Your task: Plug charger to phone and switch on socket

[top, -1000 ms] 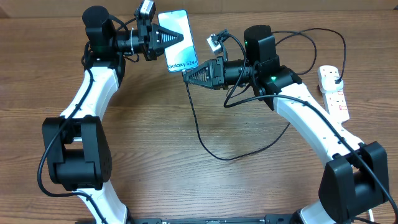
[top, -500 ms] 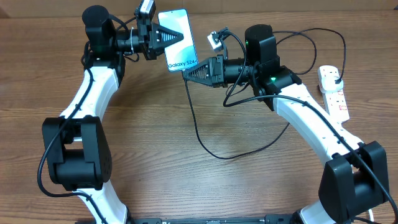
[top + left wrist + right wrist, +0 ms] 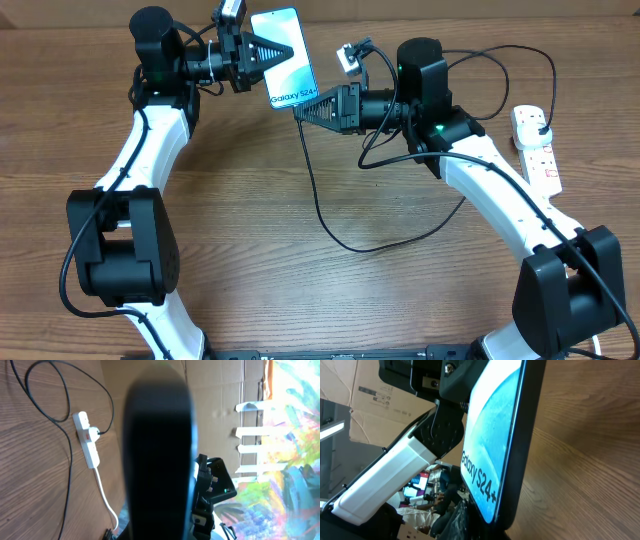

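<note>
The phone's screen slants across the right gripper, so next the right gripper opens, lines up edge-on with the phone and closes at its bottom edge (image 3: 292, 104).
In the overhead view the phone (image 3: 283, 57) is held up off the table at the far side, its light blue screen reading "Galaxy S24+". My left gripper (image 3: 290, 50) is shut on its upper part. My right gripper (image 3: 298, 110) is shut at the phone's bottom edge, and the thin black charger (image 3: 318, 200) cable hangs from its tip. The cable loops over the table to a white plug (image 3: 541, 126) in the white socket (image 3: 542, 160) at the right. The dark phone covers a band down the middle of the left wrist view. The right wrist view shows the lit screen (image 3: 492, 445); the connector tip is hidden.
The socket (image 3: 86, 440) lies near the table's right edge with its thick white cord (image 3: 107, 497) trailing off. Black arm cables arch over my right arm (image 3: 500, 60). Cardboard boxes (image 3: 365, 405) stand behind the far edge. The wooden table (image 3: 300, 300) lies below both arms.
Both grippers and the phone have shifted slightly toward the table's far edge. The right gripper has stayed at the phone's bottom edge.
</note>
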